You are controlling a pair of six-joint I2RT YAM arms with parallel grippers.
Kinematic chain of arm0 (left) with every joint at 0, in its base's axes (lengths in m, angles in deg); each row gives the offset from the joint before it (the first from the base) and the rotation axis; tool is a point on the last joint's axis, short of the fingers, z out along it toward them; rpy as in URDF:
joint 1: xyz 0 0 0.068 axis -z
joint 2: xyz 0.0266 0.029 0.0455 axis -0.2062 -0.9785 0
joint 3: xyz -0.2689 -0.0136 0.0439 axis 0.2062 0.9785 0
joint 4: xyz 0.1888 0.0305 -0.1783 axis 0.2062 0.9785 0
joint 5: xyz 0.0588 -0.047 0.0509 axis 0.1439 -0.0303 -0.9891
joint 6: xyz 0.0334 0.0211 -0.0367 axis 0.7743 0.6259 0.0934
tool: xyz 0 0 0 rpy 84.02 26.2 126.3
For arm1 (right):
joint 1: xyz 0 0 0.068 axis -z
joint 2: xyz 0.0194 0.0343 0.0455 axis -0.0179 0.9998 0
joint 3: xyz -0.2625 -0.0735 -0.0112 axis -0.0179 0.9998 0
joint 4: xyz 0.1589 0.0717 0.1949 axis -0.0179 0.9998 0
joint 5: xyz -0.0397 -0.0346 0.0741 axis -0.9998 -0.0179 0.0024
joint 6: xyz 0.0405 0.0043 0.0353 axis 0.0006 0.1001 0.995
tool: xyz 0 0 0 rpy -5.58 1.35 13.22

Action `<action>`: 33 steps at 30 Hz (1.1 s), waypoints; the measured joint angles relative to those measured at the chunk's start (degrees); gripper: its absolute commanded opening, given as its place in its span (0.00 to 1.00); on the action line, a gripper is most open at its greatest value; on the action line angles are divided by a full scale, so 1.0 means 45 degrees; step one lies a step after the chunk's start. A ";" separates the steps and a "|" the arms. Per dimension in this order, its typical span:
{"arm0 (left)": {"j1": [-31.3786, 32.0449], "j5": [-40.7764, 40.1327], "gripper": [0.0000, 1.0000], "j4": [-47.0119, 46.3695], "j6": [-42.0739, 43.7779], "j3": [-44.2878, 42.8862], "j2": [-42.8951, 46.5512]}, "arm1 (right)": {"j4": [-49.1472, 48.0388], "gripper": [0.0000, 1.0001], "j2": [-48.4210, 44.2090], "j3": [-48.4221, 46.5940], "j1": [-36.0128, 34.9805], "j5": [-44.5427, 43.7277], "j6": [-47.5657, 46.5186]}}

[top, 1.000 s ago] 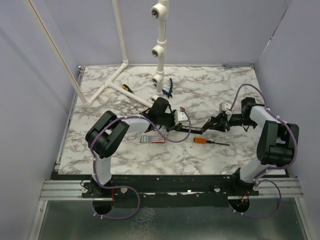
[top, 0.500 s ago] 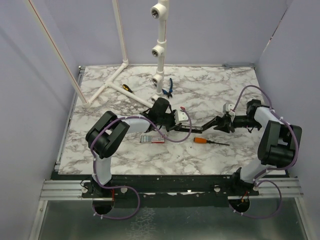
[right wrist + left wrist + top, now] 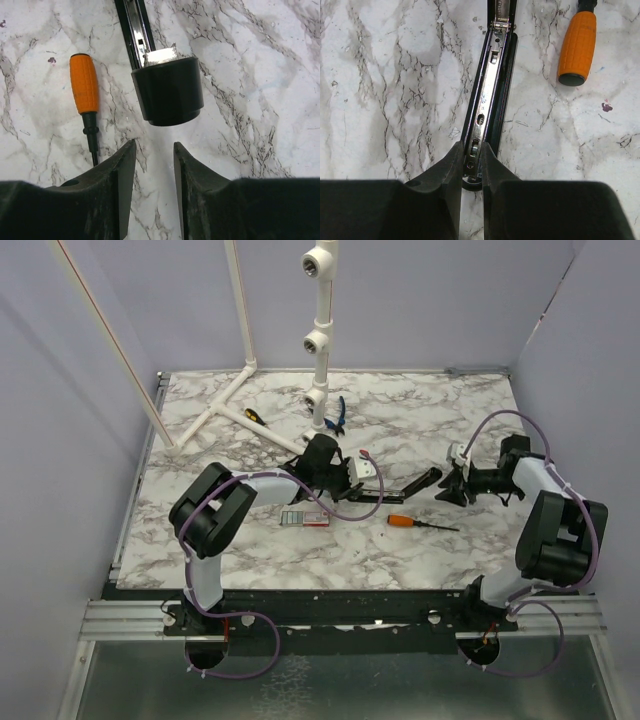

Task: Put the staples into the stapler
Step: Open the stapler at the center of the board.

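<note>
My left gripper needs to grip the wider black base (image 3: 497, 129) before my right gripper pushes the arm flat, as the left one is pinching only the metal channel and the top arm slants up.
The black stapler (image 3: 400, 488) lies hinged open mid-table, its metal channel (image 3: 487, 95) facing up. My left gripper (image 3: 366, 491) is shut on the channel's near end, and its fingers (image 3: 454, 165) pinch the rail between them. The stapler's black top arm (image 3: 167, 90) juts toward my right gripper (image 3: 155, 147). That gripper stands open just short of the arm's end, with nothing between its fingers. In the top view the right gripper (image 3: 447, 487) sits right of the arm's tip. The staples' white box with red marking (image 3: 303, 518) lies flat, near-left of the stapler.
An orange-handled screwdriver (image 3: 402, 521) (image 3: 577, 45) lies just near of the stapler, beside both grippers (image 3: 84, 90). White pipes (image 3: 318, 330) stand at the back, with blue pliers (image 3: 336, 416) and a small yellow-handled tool (image 3: 255, 415) by their base.
My right gripper has let go of the stapler's top arm, opened and drawn back to the right. The left gripper keeps its hold on the channel.
</note>
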 measured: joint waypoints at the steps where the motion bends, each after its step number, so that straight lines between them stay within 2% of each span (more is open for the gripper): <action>1: 0.0000 -0.0019 0.12 0.0029 -0.0039 0.0000 0.0024 | -0.0019 0.43 -0.0126 0.0005 0.0000 -0.0015 0.0107; 6: 0.0000 -0.0097 0.17 0.0170 -0.0228 0.0000 0.0170 | -0.0068 0.51 -0.1171 0.0010 0.0000 -0.0034 0.1132; 8: -0.0005 -0.0107 0.21 0.0214 -0.0296 0.0015 0.0199 | -0.0068 0.71 -0.1642 0.0000 0.0000 -0.0029 0.1787; 9: -0.0005 -0.0112 0.23 0.0219 -0.0330 0.0034 0.0223 | -0.0073 0.93 -0.1880 -0.0015 0.0000 -0.0029 0.2263; 10: -0.0005 -0.0117 0.25 0.0223 -0.0359 0.0073 0.0262 | -0.0102 0.99 -0.2161 -0.0053 0.0000 -0.0029 0.2788; 19: -0.0039 -0.0340 0.48 0.0607 -0.0884 0.0724 0.0413 | -0.1331 1.00 -0.4478 -0.0554 -0.0189 -0.0219 0.7373; 26: -0.0049 -0.0355 0.70 0.0656 -0.1297 0.0797 0.0457 | -0.2409 1.00 -0.5037 -0.0631 -0.1229 -0.1171 0.9534; 29: -0.0049 -0.0398 0.75 0.0646 -0.1321 0.0850 0.0855 | -0.2832 1.00 -0.5037 -0.0748 -0.2035 -0.1967 1.0219; 33: -0.0107 -0.0476 0.75 0.0612 -0.1185 0.1103 0.1904 | -0.3468 1.00 -0.4896 -0.1180 -0.3915 -0.2890 1.0851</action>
